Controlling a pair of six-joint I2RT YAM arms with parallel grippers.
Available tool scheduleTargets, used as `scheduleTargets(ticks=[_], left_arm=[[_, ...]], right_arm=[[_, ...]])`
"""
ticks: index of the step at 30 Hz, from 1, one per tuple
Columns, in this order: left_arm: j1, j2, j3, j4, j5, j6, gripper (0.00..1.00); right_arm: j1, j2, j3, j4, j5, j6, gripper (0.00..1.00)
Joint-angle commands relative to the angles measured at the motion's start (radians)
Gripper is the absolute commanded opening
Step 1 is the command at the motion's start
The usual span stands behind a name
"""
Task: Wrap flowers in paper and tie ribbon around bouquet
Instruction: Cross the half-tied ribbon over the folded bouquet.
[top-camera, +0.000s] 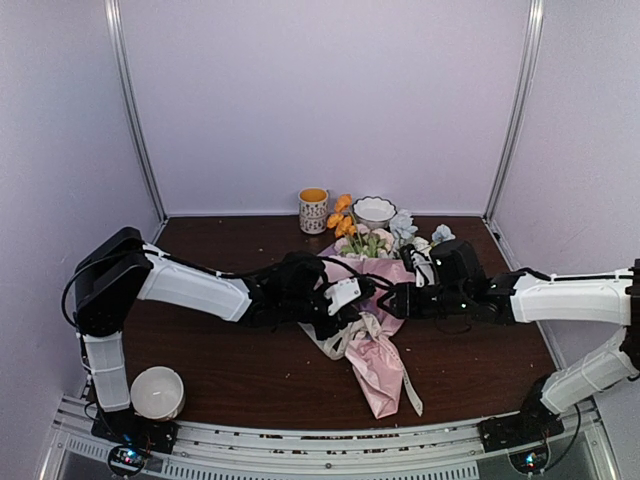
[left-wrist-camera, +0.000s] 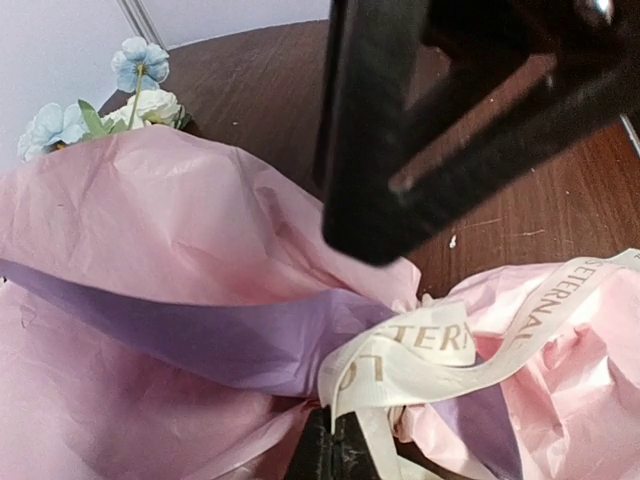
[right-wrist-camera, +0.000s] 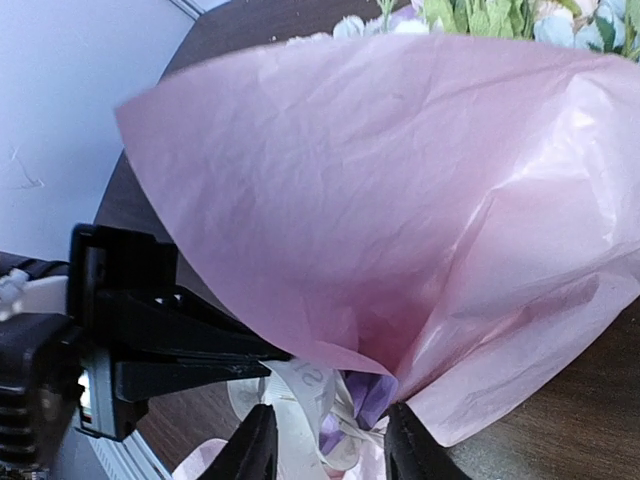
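The ribbon folds over my left gripper's fingers at the waist. Next, my right gripper pinches the ribbon's fold (left-wrist-camera: 432, 342) before my left gripper opens and backs away.
The bouquet (top-camera: 372, 345) lies in the middle of the table. Its flowers (top-camera: 375, 240) point to the far side, and its pink paper (top-camera: 378, 375) tapers toward the near edge. A cream ribbon (top-camera: 345, 335) printed with letters loops around the narrow waist. In the left wrist view, my left gripper (left-wrist-camera: 345, 445) is shut on the ribbon (left-wrist-camera: 430, 350) right at the waist, below the pink and lilac paper (left-wrist-camera: 150, 220). My right gripper (right-wrist-camera: 330, 450) stands open opposite it, its fingers (right-wrist-camera: 255, 445) on either side of the ribbon (right-wrist-camera: 300, 400) without pinching it. The paper (right-wrist-camera: 400, 180) fills that view.
A patterned mug (top-camera: 313, 210) and a small rimmed bowl (top-camera: 374, 210) stand at the back wall, with the bouquet's orange flowers (top-camera: 342, 215) between them. A white round bowl (top-camera: 157, 392) sits at the near left by the left arm's base. A ribbon tail (top-camera: 410, 390) trails beside the cone's tip.
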Motion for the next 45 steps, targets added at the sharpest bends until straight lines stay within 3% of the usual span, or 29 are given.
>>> scheduleTargets(ticks=[1,8,13,20,30,35,45], left_arm=[[-0.004,-0.007,0.003,0.062,-0.018,-0.018,0.0],[-0.004,-0.005,0.003,0.051,-0.015,-0.032,0.0],[-0.004,-0.005,0.003,0.042,-0.015,-0.033,0.0],[-0.004,-0.004,0.002,0.037,-0.011,-0.033,0.0],[-0.004,0.029,0.038,0.041,0.004,-0.046,0.29],[-0.006,0.047,0.071,0.031,0.019,-0.042,0.37],[-0.006,0.075,0.092,0.011,0.038,-0.045,0.41]], right_arm=[[-0.003,0.063,0.004,-0.012,-0.106,-0.039,0.38],[-0.003,0.106,-0.014,0.043,-0.198,-0.025,0.26],[-0.004,0.118,-0.009,0.026,-0.174,-0.021,0.11],[-0.004,0.122,-0.01,0.02,-0.168,-0.017,0.0],[-0.001,0.066,0.02,-0.02,-0.246,-0.073,0.0],[0.001,0.056,0.032,-0.022,-0.283,-0.077,0.0],[0.002,0.047,0.039,-0.047,-0.282,-0.097,0.0]])
